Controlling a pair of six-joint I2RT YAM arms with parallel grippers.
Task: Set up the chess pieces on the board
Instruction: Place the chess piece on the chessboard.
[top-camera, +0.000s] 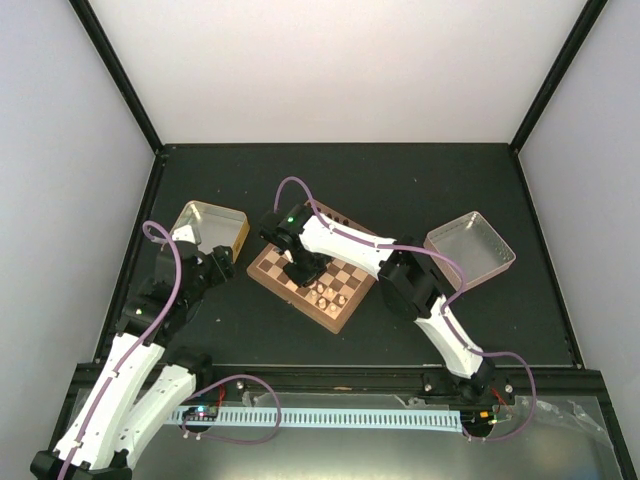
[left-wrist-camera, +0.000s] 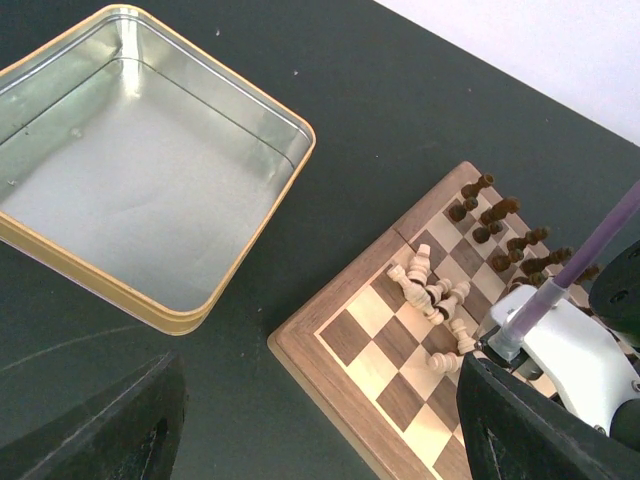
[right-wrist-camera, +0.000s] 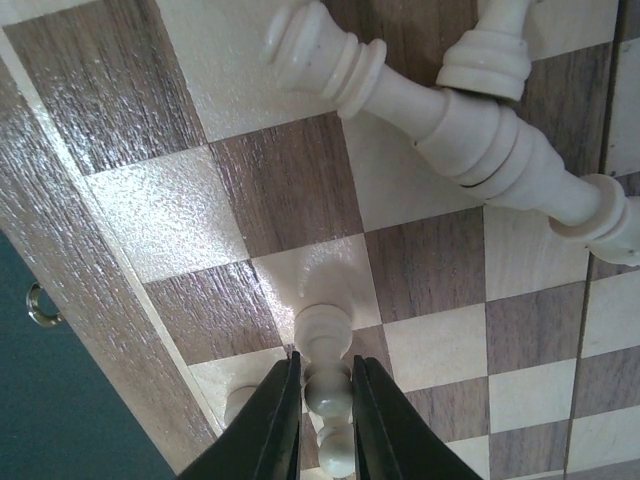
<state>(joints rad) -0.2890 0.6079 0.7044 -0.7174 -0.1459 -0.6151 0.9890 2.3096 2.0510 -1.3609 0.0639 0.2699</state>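
Two bigger pale pieces lie joined base to base, so the right gripper needs to lift the pair and the left gripper needs to take one by its head (right-wrist-camera: 302, 45).
The board (top-camera: 335, 312) lies tilted at mid table, and its rim (left-wrist-camera: 330, 345) also shows in the left wrist view. Pale chess pieces (left-wrist-camera: 435, 295) lie toppled in a heap on it, while dark ones (left-wrist-camera: 505, 235) stand along its far side. My right gripper (right-wrist-camera: 325, 375) is shut on the head of a cream pawn (right-wrist-camera: 326, 335), which stands upright with its base on a light square near the rim. Two bigger pale pieces (right-wrist-camera: 450, 120) lie on their sides just beyond. My left gripper (left-wrist-camera: 320, 440) hangs open over the mat by the board's corner, holding nothing.
An empty gold-rimmed metal tin (left-wrist-camera: 140, 170) sits left of the board (top-camera: 210, 228), close to the left gripper (top-camera: 222, 262). A second silver tin (top-camera: 470, 248) sits at the right. The right arm (top-camera: 340, 240) reaches across the board.
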